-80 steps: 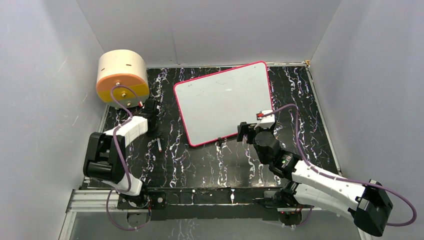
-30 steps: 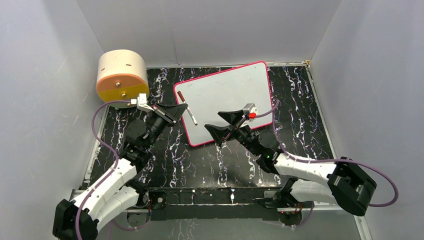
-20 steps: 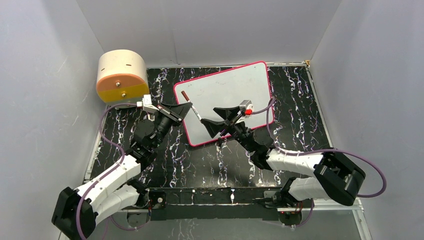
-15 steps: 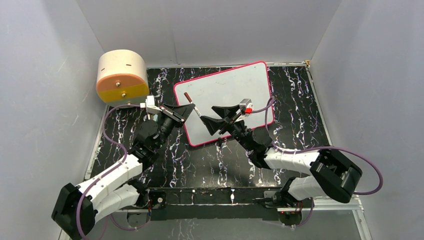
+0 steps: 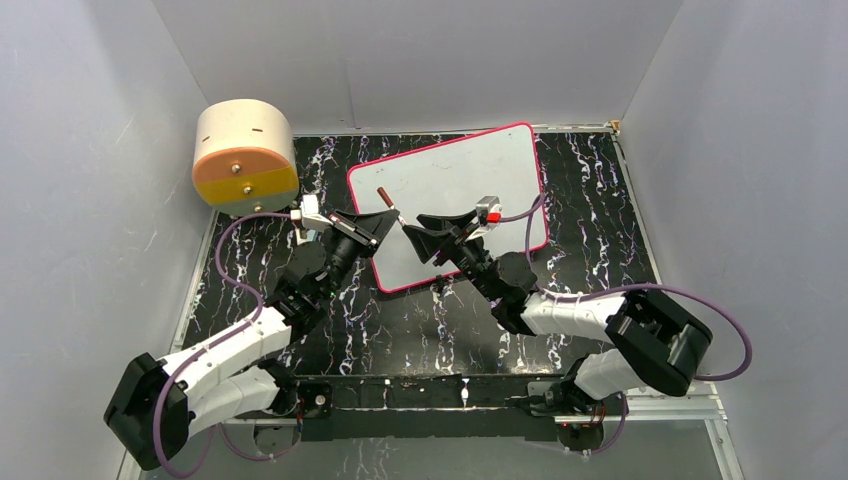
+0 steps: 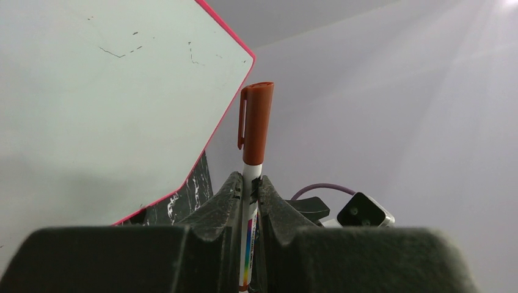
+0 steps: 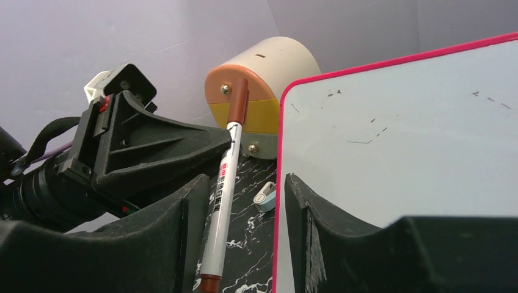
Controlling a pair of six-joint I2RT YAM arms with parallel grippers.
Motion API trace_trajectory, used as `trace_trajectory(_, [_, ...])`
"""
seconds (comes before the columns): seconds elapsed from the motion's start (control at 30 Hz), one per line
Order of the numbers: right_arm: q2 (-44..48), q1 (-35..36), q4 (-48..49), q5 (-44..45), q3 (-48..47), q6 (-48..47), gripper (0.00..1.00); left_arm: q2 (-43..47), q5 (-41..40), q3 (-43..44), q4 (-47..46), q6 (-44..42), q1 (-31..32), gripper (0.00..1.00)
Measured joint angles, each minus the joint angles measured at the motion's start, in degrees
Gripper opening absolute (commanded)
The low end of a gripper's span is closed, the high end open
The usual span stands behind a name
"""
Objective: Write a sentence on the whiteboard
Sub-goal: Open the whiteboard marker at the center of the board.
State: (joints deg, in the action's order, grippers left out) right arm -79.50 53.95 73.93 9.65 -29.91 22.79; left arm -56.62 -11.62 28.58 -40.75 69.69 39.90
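Note:
The robot's left gripper has the capped marker by its body, so it should pass the marker to the right gripper, then grip the cap (image 5: 386, 197) and pull it off.
The whiteboard (image 5: 470, 180) lies flat on the table, white with a pink-red frame, bearing only faint small marks; the sentence is not in view. My left gripper (image 5: 383, 224) hovers at the board's near-left edge, shut on a white marker (image 5: 392, 208) with a brownish-red cap. The left wrist view has the marker (image 6: 256, 122) standing cap-up between the fingers (image 6: 227, 195), with the whiteboard (image 6: 91, 91) behind. My right gripper (image 5: 420, 232) faces it. In the right wrist view its jaws (image 7: 241, 189) stand apart around the marker (image 7: 221, 195), which lies near the left finger.
A round tan-and-orange drum (image 5: 245, 155) stands at the far left, also behind the marker in the right wrist view (image 7: 272, 67). A small blue-white object (image 7: 264, 196) lies on the black marbled table (image 5: 600, 250) beside the whiteboard's frame (image 7: 280, 183). Grey walls enclose the table.
The left gripper has carried the marker right, toward the right gripper. The right gripper has moved left to meet it, and its jaws have narrowed around the marker's lower end.

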Motion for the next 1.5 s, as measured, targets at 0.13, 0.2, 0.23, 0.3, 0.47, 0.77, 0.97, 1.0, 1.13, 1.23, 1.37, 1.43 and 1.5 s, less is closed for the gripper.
trace_trajectory(0.13, [-0.5,0.0,0.2,1.6,0.0,0.9,0.52,-0.4,-0.8,0.1,-0.5,0.4,0.7,0.0])
trace_trajectory(0.2, [-0.9,0.0,0.7,1.9,0.0,1.1,0.51,-0.5,-1.5,0.1,-0.5,0.5,1.1,0.0])
trace_trajectory(0.23, [-1.1,0.0,1.2,2.0,0.0,1.4,0.5,-0.5,-1.8,0.1,-0.7,0.5,1.3,0.0])
trace_trajectory(0.3, [-1.2,0.0,1.4,2.0,0.0,1.7,0.5,-0.6,-2.6,0.1,-0.9,0.7,1.7,0.0])
trace_trajectory(0.47, [-1.4,0.0,1.8,2.0,0.0,2.6,0.5,-0.9,-4.2,0.1,-1.6,1.3,2.8,0.0])
trace_trajectory(0.77, [-2.6,0.0,3.9,1.7,0.0,3.6,0.4,-1.6,-6.0,0.1,-2.7,1.9,3.9,0.0])
trace_trajectory(0.97, [-3.4,0.0,5.0,1.0,0.0,4.4,0.21,-2.2,-7.1,0.1,-2.9,2.1,4.5,0.0])
trace_trajectory(1.0, [-3.5,0.0,5.3,0.7,0.0,4.4,0.15,-2.2,-7.1,0.1,-2.9,2.3,4.5,0.0])
trace_trajectory(1.13, [-3.5,0.0,5.7,0.2,0.0,4.3,0.0,-2.2,-7.3,0.0,-3.4,2.3,4.6,0.01])
trace_trajectory(1.23, [-3.5,0.0,5.6,-0.2,0.0,4.3,0.0,-1.9,-7.4,-0.6,-3.8,2.2,4.6,0.17])
trace_trajectory(1.37, [-3.1,-0.1,4.5,-1.6,0.1,4.1,0.0,0.3,-8.0,-2.1,-2.4,1.1,4.9,0.36])
trace_trajectory(1.43, [-2.1,-0.5,3.5,-2.4,0.2,4.0,0.0,1.4,-8.5,-2.2,-0.5,0.0,4.9,0.44])
trace_trajectory(1.5, [-0.8,-0.7,2.5,-3.0,0.6,4.0,0.0,2.9,-9.1,-2.1,2.7,-2.1,4.9,0.51])
